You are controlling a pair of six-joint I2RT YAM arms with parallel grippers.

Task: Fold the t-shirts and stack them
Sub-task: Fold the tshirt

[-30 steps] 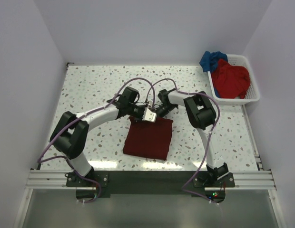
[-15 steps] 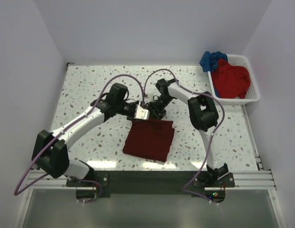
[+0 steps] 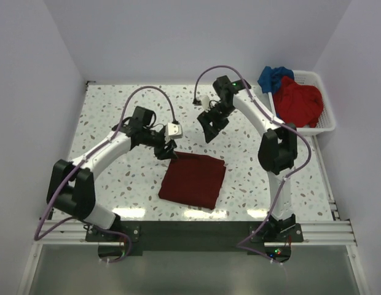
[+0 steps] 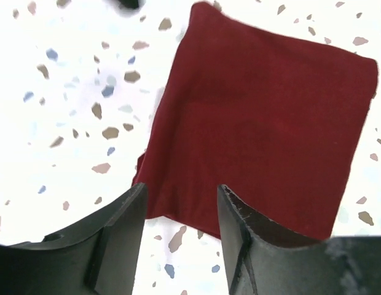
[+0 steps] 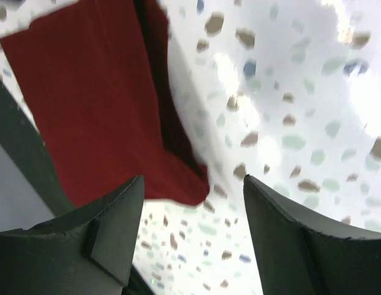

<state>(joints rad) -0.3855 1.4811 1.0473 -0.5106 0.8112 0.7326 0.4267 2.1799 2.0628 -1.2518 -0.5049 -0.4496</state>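
Observation:
The maroon t-shirt lies at a slant near the front rail, so my right gripper needs to grab its far corner point(image 3: 222, 163) and help my left gripper pull it back square.
The dark maroon t-shirt point(image 3: 193, 179) lies folded into a neat rectangle on the speckled table near the front middle; it also shows in the left wrist view point(image 4: 258, 123) and the right wrist view point(image 5: 98, 104). My left gripper point(image 3: 164, 151) hangs open and empty just off the shirt's far left corner. My right gripper point(image 3: 210, 131) is open and empty, lifted above the table behind the shirt. The brighter red t-shirt point(image 3: 298, 103) and the blue t-shirt point(image 3: 272, 77) lie crumpled in the white basket point(image 3: 322, 126).
The white slatted basket stands at the table's far right corner. White walls close the table at back and sides. The table's metal front rail point(image 3: 190, 230) carries both arm bases.
Both grippers have let go of the maroon shirt and drawn back from its far edge. The left went left, the right rose toward the back right. The shirt lies flat.

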